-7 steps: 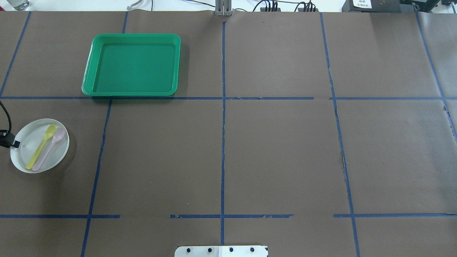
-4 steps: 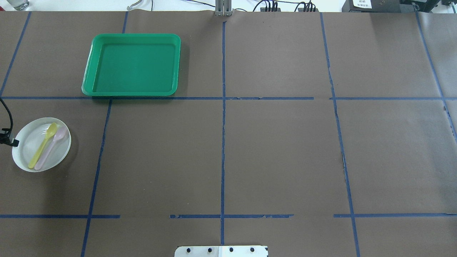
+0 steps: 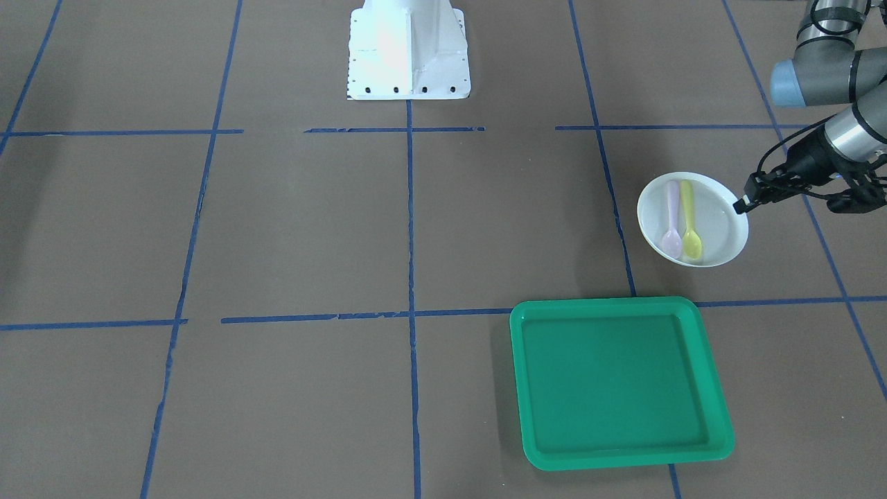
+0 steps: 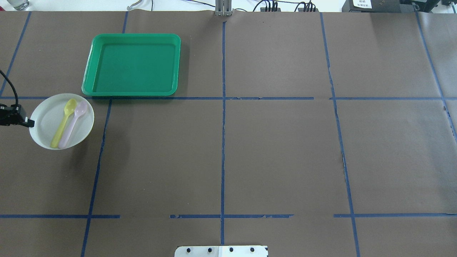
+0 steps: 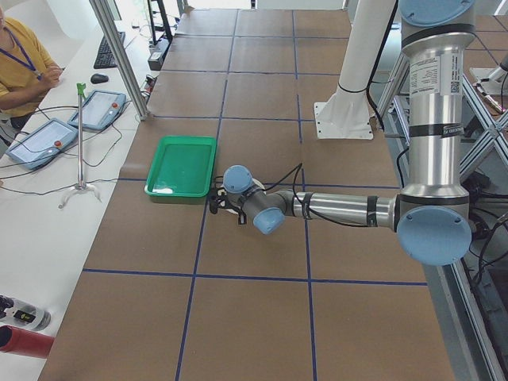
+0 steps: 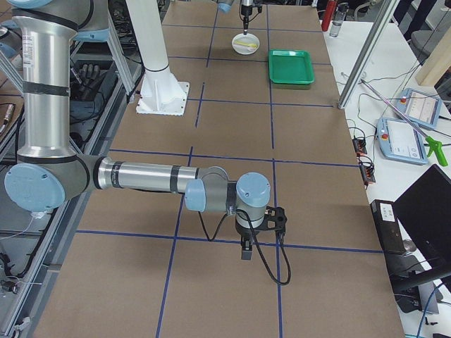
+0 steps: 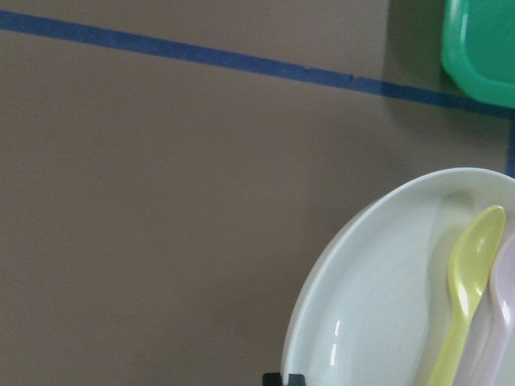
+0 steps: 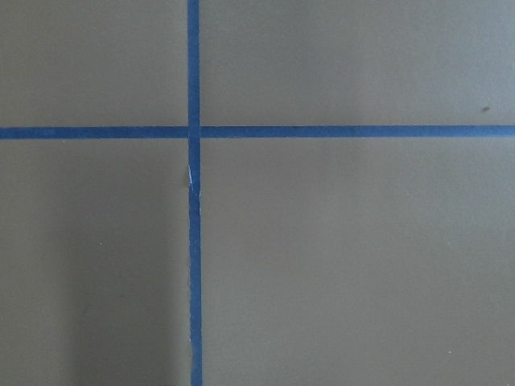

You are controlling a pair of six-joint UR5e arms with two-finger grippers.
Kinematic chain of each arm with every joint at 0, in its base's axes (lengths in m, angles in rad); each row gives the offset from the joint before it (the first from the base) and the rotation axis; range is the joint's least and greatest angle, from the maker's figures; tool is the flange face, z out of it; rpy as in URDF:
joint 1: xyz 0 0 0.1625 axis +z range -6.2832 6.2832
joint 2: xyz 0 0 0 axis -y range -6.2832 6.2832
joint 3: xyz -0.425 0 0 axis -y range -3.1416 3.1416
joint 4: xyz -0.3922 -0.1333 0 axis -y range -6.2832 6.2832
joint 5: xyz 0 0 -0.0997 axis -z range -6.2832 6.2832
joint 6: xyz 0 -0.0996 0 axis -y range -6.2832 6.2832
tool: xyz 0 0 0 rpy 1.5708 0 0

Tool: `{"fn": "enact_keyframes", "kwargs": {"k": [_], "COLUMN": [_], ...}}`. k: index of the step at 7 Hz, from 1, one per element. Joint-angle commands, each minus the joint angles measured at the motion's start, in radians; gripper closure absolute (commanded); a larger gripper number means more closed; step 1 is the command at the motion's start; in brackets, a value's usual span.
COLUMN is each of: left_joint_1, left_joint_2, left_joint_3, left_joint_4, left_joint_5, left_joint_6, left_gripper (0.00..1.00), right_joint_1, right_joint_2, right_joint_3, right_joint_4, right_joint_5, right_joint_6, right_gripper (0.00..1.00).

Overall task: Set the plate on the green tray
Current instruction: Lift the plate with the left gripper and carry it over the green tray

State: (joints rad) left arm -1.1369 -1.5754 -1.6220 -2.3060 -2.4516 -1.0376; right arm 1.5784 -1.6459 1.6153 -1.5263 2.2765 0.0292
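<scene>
The robot's left gripper should release the white plate near the middle of the green tray's empty bottom (image 3: 608, 379).
The small white plate (image 4: 44, 123) hangs just above the table at the far left, near the green tray's (image 4: 132, 64) near-left corner. A yellow spoon (image 4: 65, 120) and a pink spoon (image 4: 74, 122) lie in it. My left gripper (image 4: 30, 123) is shut on the plate's left rim; in the front view the gripper (image 3: 741, 204) pinches the plate (image 3: 717, 225) at its right edge. The tray (image 3: 617, 381) holds nothing. My right gripper (image 6: 245, 252) shows only in the right side view, high above the table; I cannot tell if it is open or shut.
The robot's white base (image 3: 407, 52) stands at the table's middle edge. Blue tape lines cross the brown table cover (image 4: 278, 150). A person (image 5: 20, 63) and tablets (image 5: 40, 139) are at a side bench beyond the tray.
My left gripper has carried the plate with both spoons forward and a little right, toward the tray's near-left corner. The tray has not moved.
</scene>
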Motion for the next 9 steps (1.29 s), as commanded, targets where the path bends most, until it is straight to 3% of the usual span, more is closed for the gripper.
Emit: {"fn": "enact_keyframes", "kwargs": {"k": [1, 2, 4, 5, 9], "left_joint_1": [-0.035, -0.032, -0.018, 0.008, 0.110], "left_joint_2": [-0.235, -0.402, -0.481, -0.573, -0.597], "left_joint_3": [0.153, 0.339, 0.433, 0.553, 0.565], "left_joint_4": [0.008, 0.013, 0.042, 0.039, 0.020], "left_joint_5": [-0.004, 0.003, 0.096, 0.138, 0.158], "left_joint_6": [-0.196, -0.260, -0.266, -0.269, -0.295], "left_gripper": [1.00, 1.00, 1.00, 1.00, 1.00], "right_joint_1": [0.000, 0.000, 0.000, 0.000, 0.000], "right_joint_2": [0.000, 0.000, 0.000, 0.000, 0.000], "right_joint_3": [0.000, 0.000, 0.000, 0.000, 0.000], "right_joint_4": [0.000, 0.000, 0.000, 0.000, 0.000], "right_joint_5": [0.001, 0.000, 0.001, 0.000, 0.001], "right_joint_6": [0.000, 0.000, 0.000, 0.000, 0.000], "right_gripper": [0.00, 0.00, 0.00, 0.00, 0.00]}}
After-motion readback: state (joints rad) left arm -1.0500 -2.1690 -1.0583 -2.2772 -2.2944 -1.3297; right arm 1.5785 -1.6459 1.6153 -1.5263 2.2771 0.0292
